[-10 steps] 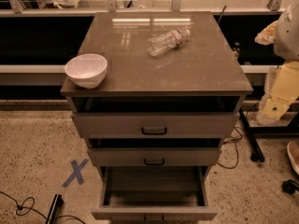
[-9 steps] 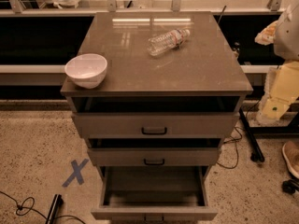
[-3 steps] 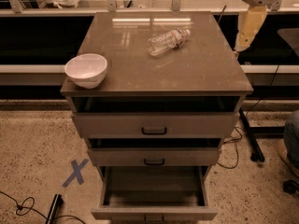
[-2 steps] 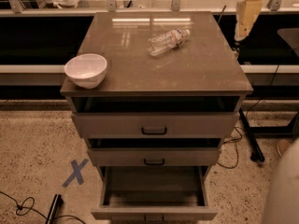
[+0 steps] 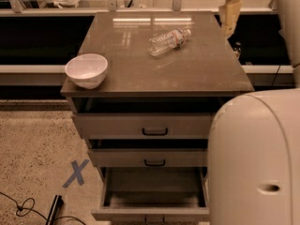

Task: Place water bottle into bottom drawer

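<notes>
Next, I close on the water bottle's body (image 5: 164,44), toward the bottom end, away from the white cap.
The water bottle (image 5: 168,41) lies on its side on the cabinet top (image 5: 197,69), toward the back middle, its white cap pointing to the back right. The bottom drawer (image 5: 152,198) is pulled out and looks empty inside. My gripper (image 5: 229,14) hangs at the top right, above the cabinet's back right corner, to the right of the bottle and apart from it. A big white arm segment (image 5: 255,158) fills the lower right and hides the right ends of the drawers.
A white bowl (image 5: 86,70) stands at the cabinet top's front left corner. The two upper drawers (image 5: 154,130) stand slightly out. A blue X (image 5: 76,173) is taped to the floor at the left, with a black cable (image 5: 28,207) near it.
The gripper has shifted a little left at the top right. The white arm segment has swung into the lower right foreground and now covers the drawers' right side. The bottle and bowl have not moved.
</notes>
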Robot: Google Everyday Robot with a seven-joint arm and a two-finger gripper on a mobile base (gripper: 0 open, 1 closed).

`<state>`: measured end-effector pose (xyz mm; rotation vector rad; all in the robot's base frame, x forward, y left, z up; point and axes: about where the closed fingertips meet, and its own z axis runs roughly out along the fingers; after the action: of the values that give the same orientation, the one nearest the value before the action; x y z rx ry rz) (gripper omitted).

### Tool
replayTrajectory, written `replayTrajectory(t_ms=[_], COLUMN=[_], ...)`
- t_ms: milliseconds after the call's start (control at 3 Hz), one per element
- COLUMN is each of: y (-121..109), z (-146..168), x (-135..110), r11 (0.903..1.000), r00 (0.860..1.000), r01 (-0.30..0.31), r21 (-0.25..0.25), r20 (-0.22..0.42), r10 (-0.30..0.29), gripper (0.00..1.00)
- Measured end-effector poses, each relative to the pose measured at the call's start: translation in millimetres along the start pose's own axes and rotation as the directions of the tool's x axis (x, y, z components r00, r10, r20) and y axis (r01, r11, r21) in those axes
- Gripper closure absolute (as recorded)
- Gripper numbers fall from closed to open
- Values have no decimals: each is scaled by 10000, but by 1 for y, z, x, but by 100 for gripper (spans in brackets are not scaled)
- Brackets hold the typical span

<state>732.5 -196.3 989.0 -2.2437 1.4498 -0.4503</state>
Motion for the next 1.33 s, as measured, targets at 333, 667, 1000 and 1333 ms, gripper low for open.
replayTrajectory(t_ms=[333,667,1000,1333], y=[2,2,-6,-20], z=[47,79,101,117], x=[0,0,-9,-27], r11=[9966,9917,9851,9788], r00=[9987,9949,9873,9796], r01=[499,992,1585,2002], r21=[-651,-814,-669,-429], r20=[-108,-76,36,286], r10=[-507,-1001,-1586,-1991], gripper=[0,0,0,17])
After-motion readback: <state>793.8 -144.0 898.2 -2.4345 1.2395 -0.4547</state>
